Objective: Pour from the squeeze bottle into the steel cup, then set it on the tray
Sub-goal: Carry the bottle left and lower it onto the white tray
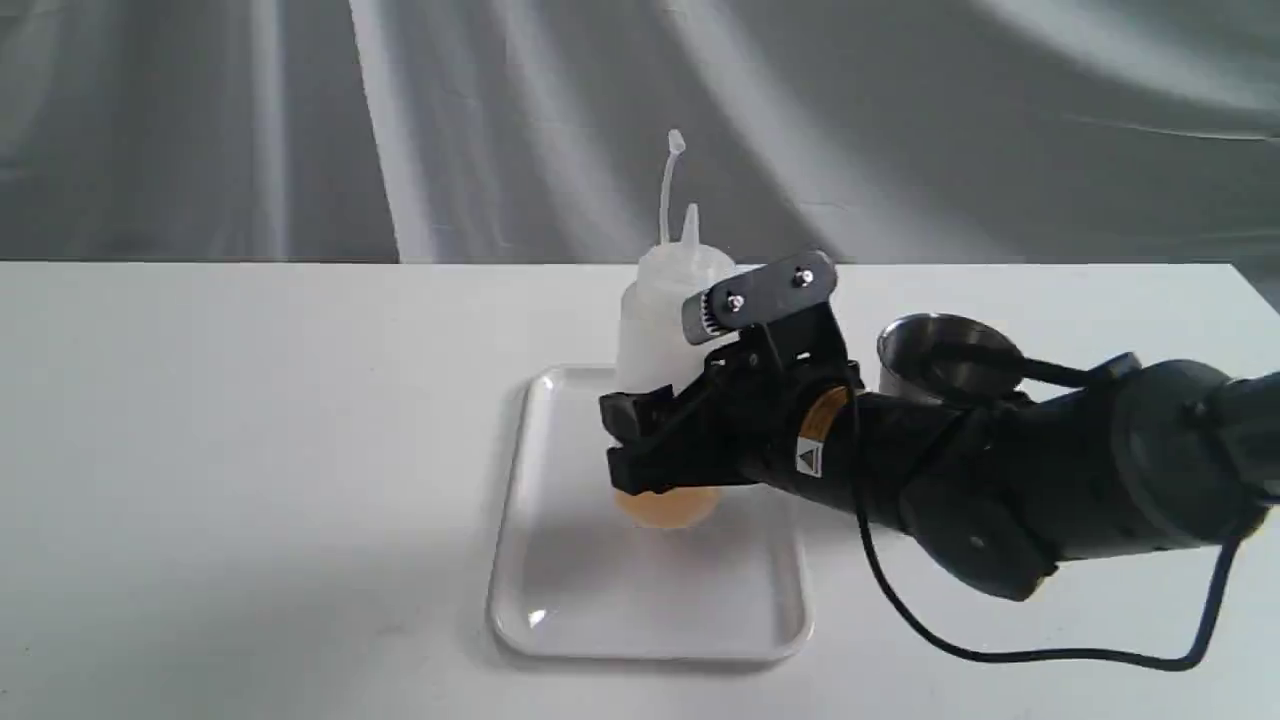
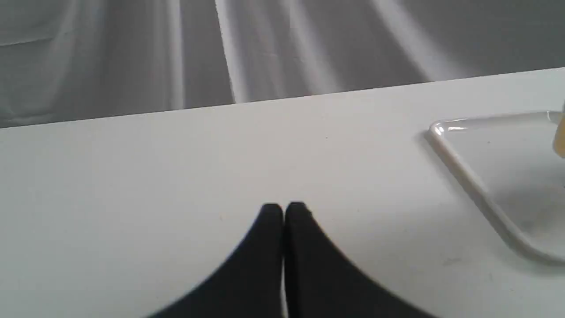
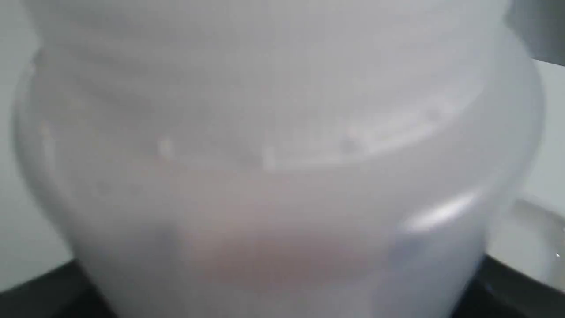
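Note:
The robot's right gripper should set the squeeze bottle down just on the near side of the white tray's centre (image 1: 662,566). The bottle is now held upright above that tray.
The squeeze bottle (image 1: 655,320) is held upright above the white tray (image 1: 560,600), nozzle up with its tethered cap hanging open and amber liquid at its base. My right gripper (image 1: 640,450) reaches in from the right and is shut on the bottle's lower body. In the right wrist view the bottle (image 3: 282,154) fills the picture, with dark fingers (image 3: 507,282) at the corners. The steel cup (image 1: 940,355) stands on the table behind my right arm, right of the tray. My left gripper (image 2: 284,210) is shut on nothing, above bare table away from the tray (image 2: 476,185).
The white table ends at a grey curtain behind. A black cable (image 1: 1000,650) from the right arm trails over the table right of the tray. The left arm does not show in the exterior view.

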